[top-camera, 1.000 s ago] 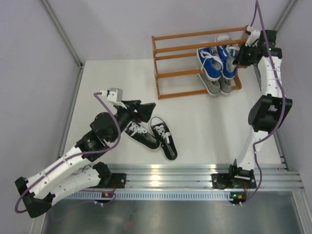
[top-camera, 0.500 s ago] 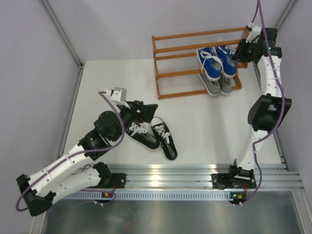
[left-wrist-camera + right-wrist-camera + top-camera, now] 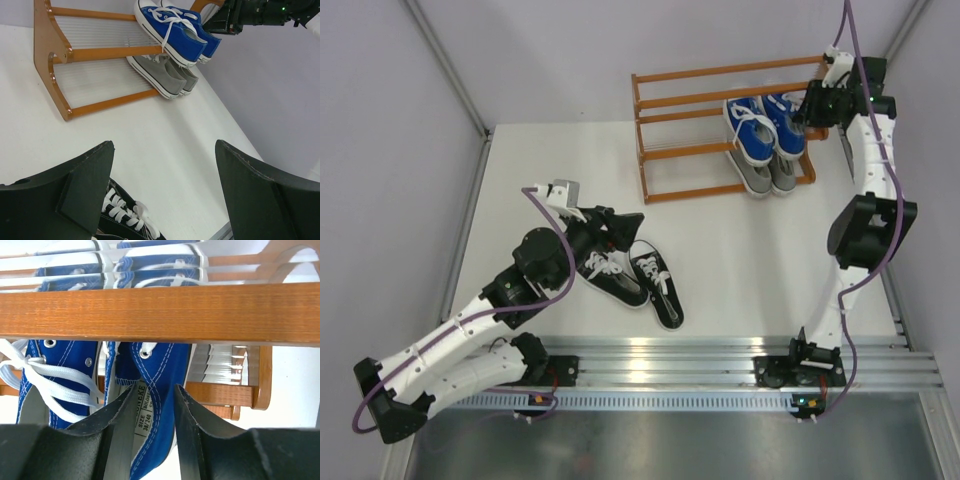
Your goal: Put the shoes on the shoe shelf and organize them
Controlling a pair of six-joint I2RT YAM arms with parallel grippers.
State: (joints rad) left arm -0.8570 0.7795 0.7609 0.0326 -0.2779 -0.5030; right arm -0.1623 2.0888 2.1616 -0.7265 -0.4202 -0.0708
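My left gripper closes next on the tongue [image 3: 614, 269] [image 3: 138, 219] by the lace knot of the black shoe just below it.
The orange-brown shoe shelf [image 3: 688, 152] stands at the back of the table. Two blue shoes [image 3: 752, 130] lie on its middle tier, and two grey shoes [image 3: 767, 176] on the bottom tier. Two black shoes [image 3: 655, 285] lie on the table in front. My right gripper [image 3: 811, 105] is at the heel of the right blue shoe [image 3: 160, 405], under a shelf rail [image 3: 150, 312]. Its jaws stand a little apart, straddling the shoe's side wall [image 3: 155, 390]. My left gripper [image 3: 620, 228] is open and empty [image 3: 164, 150] just above the left black shoe [image 3: 125, 220].
Grey walls close in on the left, back and right. The shelf's left half [image 3: 100, 82] holds no shoes on any tier. A metal rail [image 3: 670, 360] runs along the near table edge by the arm bases.
My right gripper has shifted a little toward the back while the right blue shoe's toe dropped down into the shelf. My left gripper has shifted slightly right over the black shoes.
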